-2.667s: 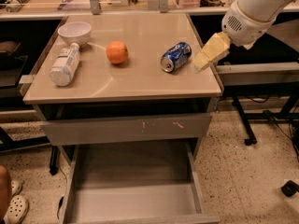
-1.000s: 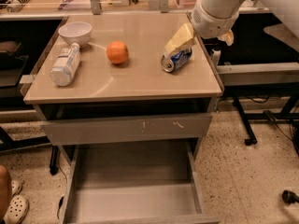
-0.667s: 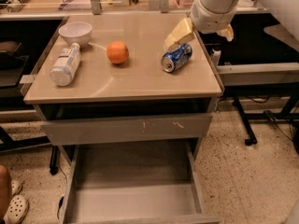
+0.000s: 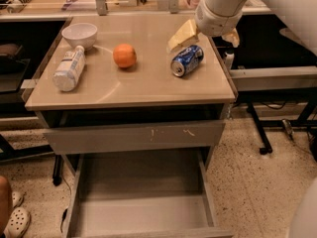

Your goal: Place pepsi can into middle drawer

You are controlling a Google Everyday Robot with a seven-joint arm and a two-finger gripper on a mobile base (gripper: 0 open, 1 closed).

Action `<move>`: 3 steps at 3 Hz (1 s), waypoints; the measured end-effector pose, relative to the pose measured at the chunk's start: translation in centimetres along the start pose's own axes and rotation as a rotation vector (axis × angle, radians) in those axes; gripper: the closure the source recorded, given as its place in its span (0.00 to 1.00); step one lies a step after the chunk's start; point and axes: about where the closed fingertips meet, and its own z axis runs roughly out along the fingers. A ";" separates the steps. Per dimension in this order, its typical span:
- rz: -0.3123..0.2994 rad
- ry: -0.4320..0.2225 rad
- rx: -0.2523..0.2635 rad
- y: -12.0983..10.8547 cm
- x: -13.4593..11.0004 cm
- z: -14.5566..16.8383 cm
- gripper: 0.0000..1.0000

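Observation:
I need to close my gripper around the far half of the pepsi can (image 4: pixel 192 55), so that its silver end on the drawer side stays sticking out.
The pepsi can (image 4: pixel 186 60), blue with silver ends, lies on its side near the right edge of the beige cabinet top (image 4: pixel 129 86). My gripper (image 4: pixel 202 43) hangs just above and behind the can with its pale yellow fingers (image 4: pixel 181 34) spread wide. It is open and holds nothing. The middle drawer (image 4: pixel 143 182) is pulled out below, wide and grey, with a bare flat floor.
On the cabinet top are an orange (image 4: pixel 124 55), a white-labelled plastic bottle (image 4: pixel 69 68) lying down and a white bowl (image 4: pixel 79 33). Above the open drawer is a grey drawer front with pale scratches (image 4: pixel 133 136). A desk leg (image 4: pixel 257 128) stands to the right, and clogs (image 4: pixel 17 221) lie at bottom left.
My gripper has swung from the right of the can leftward and back, to just above and behind it. The can and the other objects have not moved.

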 end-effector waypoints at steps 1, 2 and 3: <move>0.079 0.005 0.019 0.2 -2.1 1.2 0.00; 0.144 0.003 0.050 0.1 -4.2 2.1 0.00; 0.172 0.006 0.007 -0.3 -5.6 2.1 0.00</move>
